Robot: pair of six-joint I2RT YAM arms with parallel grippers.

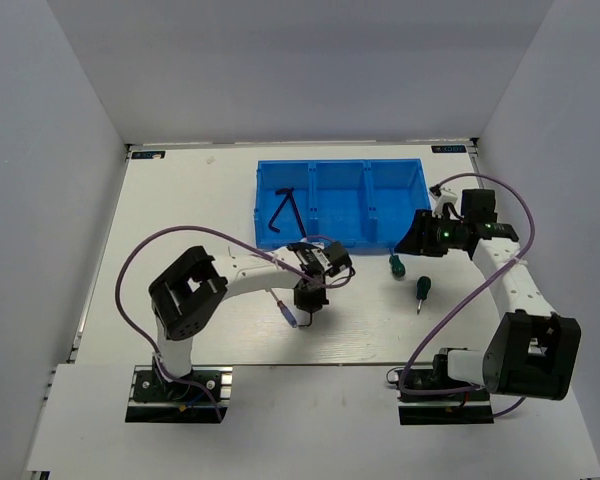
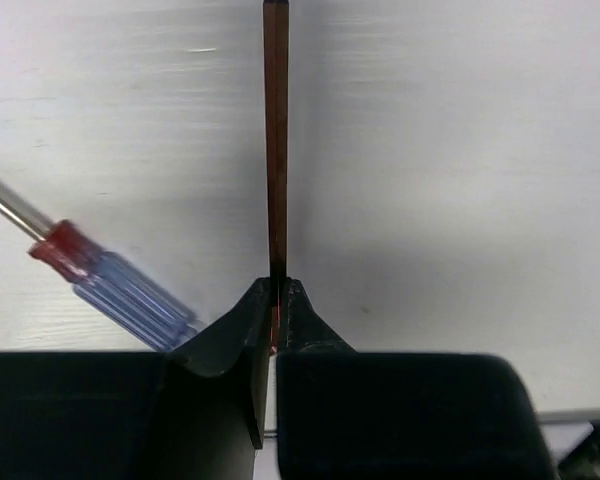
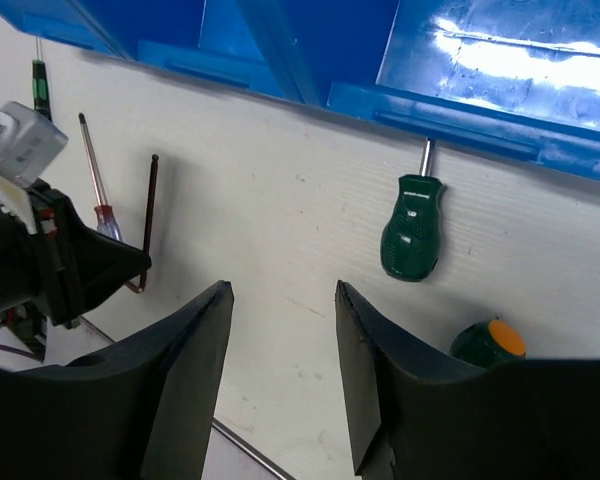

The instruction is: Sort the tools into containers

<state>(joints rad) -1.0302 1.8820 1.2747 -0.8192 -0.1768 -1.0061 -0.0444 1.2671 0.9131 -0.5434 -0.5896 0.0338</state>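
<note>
The thin dark hex key, now held in front of the tray, will be released from my left gripper, which will set it free between the other hex keys in the blue tray (image 1: 287, 214).
The blue three-compartment tray (image 1: 335, 165) lies at the table's back. Two dark hex keys (image 1: 283, 212) lie in its left compartment. My left gripper (image 1: 308, 303) is in front of the tray, shut on a thin dark hex key (image 2: 275, 140) that points straight out from the fingertips (image 2: 278, 282). A blue-handled screwdriver (image 1: 288, 312) lies just beside it on the table, and its handle shows in the left wrist view (image 2: 120, 290). My right gripper (image 1: 412, 240) is open and empty (image 3: 283, 290) at the tray's front right corner, above two green screwdrivers (image 1: 396, 265) (image 1: 421, 290).
In the right wrist view one green screwdriver (image 3: 412, 228) lies with its shaft against the tray wall (image 3: 460, 110). The other, with an orange cap (image 3: 490, 342), is under my right finger. Grey walls stand round the table.
</note>
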